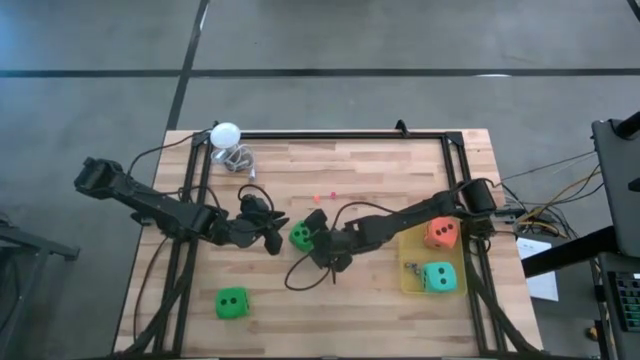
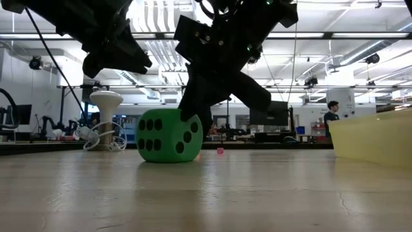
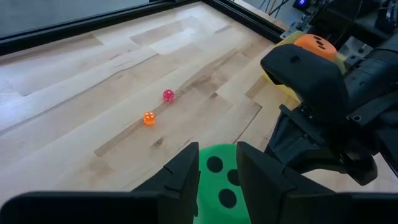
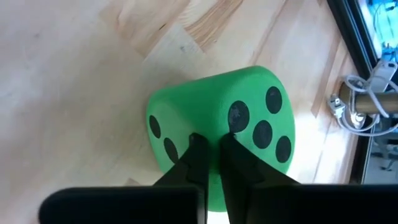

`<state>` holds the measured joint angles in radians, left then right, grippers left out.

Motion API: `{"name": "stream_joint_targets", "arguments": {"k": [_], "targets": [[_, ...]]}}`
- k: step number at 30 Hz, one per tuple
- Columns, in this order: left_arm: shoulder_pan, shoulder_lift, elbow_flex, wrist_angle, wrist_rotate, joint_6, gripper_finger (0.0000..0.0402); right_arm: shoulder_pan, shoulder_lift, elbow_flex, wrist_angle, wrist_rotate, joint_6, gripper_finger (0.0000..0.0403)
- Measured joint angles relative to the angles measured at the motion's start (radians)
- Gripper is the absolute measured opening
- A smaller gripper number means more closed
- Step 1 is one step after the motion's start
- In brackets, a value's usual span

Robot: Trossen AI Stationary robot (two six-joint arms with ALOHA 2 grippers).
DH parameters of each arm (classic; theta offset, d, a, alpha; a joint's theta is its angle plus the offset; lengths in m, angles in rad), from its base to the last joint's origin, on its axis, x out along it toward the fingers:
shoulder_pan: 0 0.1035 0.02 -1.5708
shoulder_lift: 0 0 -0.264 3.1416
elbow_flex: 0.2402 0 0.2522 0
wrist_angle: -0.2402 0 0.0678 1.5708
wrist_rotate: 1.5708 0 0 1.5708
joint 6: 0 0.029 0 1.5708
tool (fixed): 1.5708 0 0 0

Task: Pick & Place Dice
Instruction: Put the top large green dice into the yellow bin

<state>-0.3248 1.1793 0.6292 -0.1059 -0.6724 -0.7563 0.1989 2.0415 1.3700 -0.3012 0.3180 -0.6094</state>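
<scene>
I pinch only the bright green die's upper corner barely, so my right gripper needs to open wide and grip more of the die (image 4: 171, 132) before lifting.
A bright green die (image 1: 299, 236) rests on one face on the wooden table's middle. My right gripper (image 4: 211, 140) reaches in from the right, slanting down, and is shut at the die's upper corner. My left gripper (image 3: 217, 155) hovers just left of the die and above the table, open, with nothing between its fingers; the die (image 3: 219, 180) shows beyond them. A second green die (image 1: 232, 303) lies near the front left. An orange-red die (image 1: 441, 234) and a teal die (image 1: 438, 277) sit in the yellow tray (image 1: 412, 262). My right gripper has its fingertips (image 4: 198, 152) closed together on the green die's upper corner (image 4: 214, 126), where three faces meet. A thin strip of green shows between them. The fingers slant down from the table's right. The die (image 2: 168, 135) stands on the table.
A white ball (image 1: 226, 133) sits on a stand at the far left, with a coiled cable beside it. Two tiny dice, pink (image 3: 168, 95) and orange (image 3: 149, 118), lie beyond the die. A black frame runs along the table's edges.
</scene>
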Motion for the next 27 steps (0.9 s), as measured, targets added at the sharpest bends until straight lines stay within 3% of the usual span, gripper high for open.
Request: {"name": "stream_joint_targets", "arguments": {"k": [21, 27], "targets": [[0.0, 0.0, 0.0, -0.003, 0.004, 0.0, 0.0113, 0.021, -0.01, -0.001, -0.028, 0.018, 0.055, 0.0009], [0.0, 0.0, 0.0, -0.003, 0.011, 0.0, 0.0113, 0.025, -0.009, -0.002, -0.012, 0.056, 0.079, 0.0033]]}}
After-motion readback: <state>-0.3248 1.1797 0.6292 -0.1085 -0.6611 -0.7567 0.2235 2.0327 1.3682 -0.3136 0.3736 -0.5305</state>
